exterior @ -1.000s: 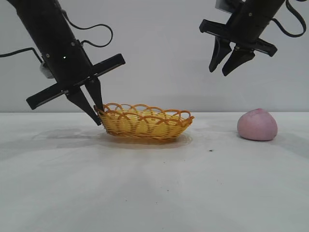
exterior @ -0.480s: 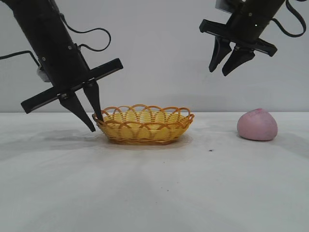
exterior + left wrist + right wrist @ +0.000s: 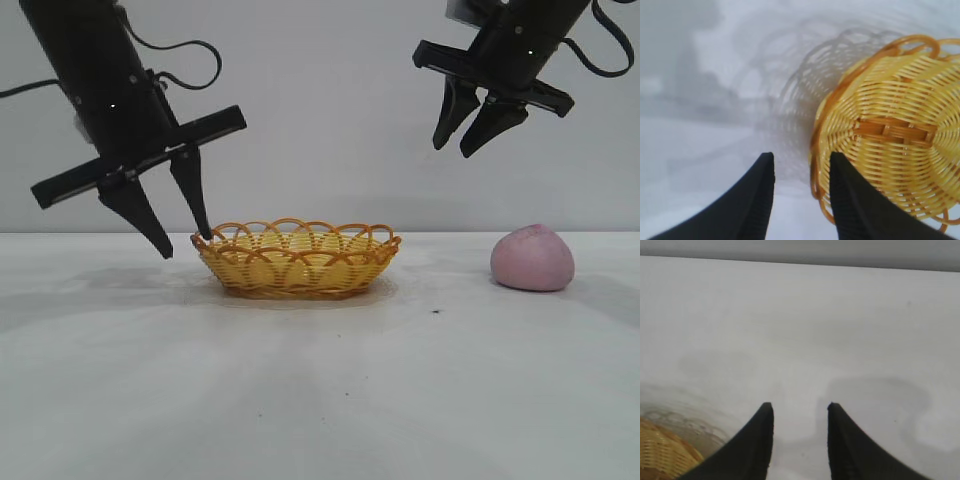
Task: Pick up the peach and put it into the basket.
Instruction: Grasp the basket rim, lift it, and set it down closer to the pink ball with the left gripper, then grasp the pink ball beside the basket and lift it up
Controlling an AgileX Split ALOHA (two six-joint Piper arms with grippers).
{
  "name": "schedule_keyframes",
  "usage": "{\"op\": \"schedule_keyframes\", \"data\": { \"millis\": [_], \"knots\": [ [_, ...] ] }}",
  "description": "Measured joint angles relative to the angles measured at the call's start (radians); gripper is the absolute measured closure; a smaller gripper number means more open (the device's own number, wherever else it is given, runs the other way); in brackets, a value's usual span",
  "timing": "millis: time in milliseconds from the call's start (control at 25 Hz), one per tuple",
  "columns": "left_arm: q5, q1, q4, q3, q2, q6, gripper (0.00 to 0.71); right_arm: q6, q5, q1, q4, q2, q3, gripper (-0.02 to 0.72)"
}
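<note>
The robot's right gripper will next move to the pink peach and close on the peach's top point(image 3: 536, 232), with its fingers pointing down.
The yellow wicker basket point(image 3: 297, 260) with an orange looped rim sits flat on the white table, left of centre. My left gripper point(image 3: 186, 246) hangs at its left end, open. One fingertip is right at the rim and the other is outside it, with nothing gripped. In the left wrist view the basket point(image 3: 890, 130) lies beside that gripper point(image 3: 801, 155), its rim close to one finger. The pale pink peach point(image 3: 533, 258) rests on the table far to the right. My right gripper point(image 3: 452, 150) is open and empty, high above the table between basket and peach.
The white table point(image 3: 320, 380) stretches bare in front of the basket and the peach. A small dark speck point(image 3: 436, 311) lies near the middle. The right wrist view shows only tabletop, a strip of wall at the top and a corner of the basket point(image 3: 660, 455) at the lower left.
The left gripper opened, let go of the basket's rim, and lifted slightly up and left. The basket dropped from a tilt to lying flat. The right arm stayed still.
</note>
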State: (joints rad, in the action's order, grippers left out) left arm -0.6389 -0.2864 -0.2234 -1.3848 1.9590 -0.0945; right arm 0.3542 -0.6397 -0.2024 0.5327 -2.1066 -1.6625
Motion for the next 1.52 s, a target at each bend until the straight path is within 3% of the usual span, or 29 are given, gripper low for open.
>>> {"op": "schedule_keyframes", "data": {
  "millis": [200, 280, 440, 600, 880, 1040, 1280, 1520],
  "knots": [
    [-0.036, 0.01, 0.225, -0.044, -0.013, 0.0, 0.479, 0.013, -0.013, 0.0, 0.0, 0.0, 0.0, 0.48],
    [-0.044, 0.037, 0.239, -0.044, -0.014, 0.0, 0.479, 0.018, -0.017, 0.0, 0.0, 0.0, 0.0, 0.48],
    [-0.075, 0.142, 0.205, -0.044, -0.014, 0.002, 0.479, 0.02, -0.021, 0.0, 0.0, 0.0, 0.0, 0.48],
    [-0.144, 0.219, 0.202, -0.044, -0.022, 0.028, 0.479, 0.02, -0.023, 0.0, 0.0, 0.0, 0.0, 0.48],
    [-0.195, 0.231, 0.264, -0.036, -0.163, 0.032, 0.479, 0.02, -0.023, 0.0, 0.0, 0.0, 0.0, 0.48],
    [-0.193, 0.231, 0.266, 0.075, -0.348, 0.032, 0.479, 0.02, -0.032, 0.0, 0.0, 0.0, 0.0, 0.48],
    [-0.2, 0.231, 0.269, 0.322, -0.741, 0.044, 0.479, 0.026, -0.06, 0.0, 0.0, 0.0, 0.0, 0.48],
    [-0.348, 0.231, 0.266, 0.507, -1.093, 0.098, 0.479, 0.044, -0.069, 0.0, 0.012, 0.0, 0.0, 0.48]
  ]
}}
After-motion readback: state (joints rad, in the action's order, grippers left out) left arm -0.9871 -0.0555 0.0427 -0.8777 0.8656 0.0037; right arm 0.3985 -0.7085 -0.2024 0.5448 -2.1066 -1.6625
